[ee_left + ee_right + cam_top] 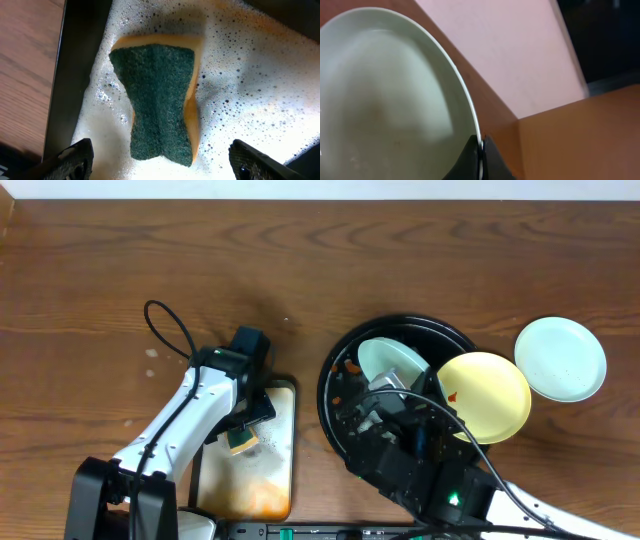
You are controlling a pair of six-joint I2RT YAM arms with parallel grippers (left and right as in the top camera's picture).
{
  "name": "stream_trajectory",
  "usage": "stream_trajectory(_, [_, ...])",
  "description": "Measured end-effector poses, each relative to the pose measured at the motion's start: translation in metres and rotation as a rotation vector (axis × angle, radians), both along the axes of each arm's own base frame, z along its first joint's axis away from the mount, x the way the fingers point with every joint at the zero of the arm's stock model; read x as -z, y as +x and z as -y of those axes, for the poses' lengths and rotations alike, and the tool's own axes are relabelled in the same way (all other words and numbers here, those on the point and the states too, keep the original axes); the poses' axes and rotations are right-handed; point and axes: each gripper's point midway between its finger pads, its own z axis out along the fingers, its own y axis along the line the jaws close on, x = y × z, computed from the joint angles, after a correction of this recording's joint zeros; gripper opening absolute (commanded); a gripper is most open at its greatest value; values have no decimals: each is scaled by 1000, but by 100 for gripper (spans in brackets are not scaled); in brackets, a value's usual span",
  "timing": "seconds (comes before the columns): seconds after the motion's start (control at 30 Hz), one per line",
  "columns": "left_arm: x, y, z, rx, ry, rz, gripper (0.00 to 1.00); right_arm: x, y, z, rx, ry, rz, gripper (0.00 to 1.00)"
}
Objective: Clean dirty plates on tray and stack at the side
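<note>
Next, my right gripper sets the mint-blue plate down on top of the other mint-blue plate point(560, 359) next to the yellow one.
My right gripper point(388, 385) is shut on the rim of a mint-blue plate point(388, 358) and holds it tilted over the round black tray point(340, 375); in the right wrist view the plate point(390, 100) fills the left and my fingers point(481, 155) pinch its edge. A pale yellow plate point(490, 395) with a red sauce spot leans on the tray's right rim. A second mint-blue plate point(562, 358) lies on the table at the right. My left gripper point(160, 160) is open just above a green-and-yellow sponge point(160, 100).
The sponge point(243, 442) lies in foamy water in a rectangular stained metal tray point(270, 490) left of the black tray. A black cable point(165, 330) loops behind my left arm.
</note>
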Motion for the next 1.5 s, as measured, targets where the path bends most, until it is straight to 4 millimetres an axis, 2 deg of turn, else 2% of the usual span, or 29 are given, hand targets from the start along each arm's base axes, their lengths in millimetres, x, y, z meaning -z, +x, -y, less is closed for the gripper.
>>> stream_trajectory(1.5, [0, 0, 0, 0, 0, 0, 87, -5, 1, 2, 22, -32, 26, 1])
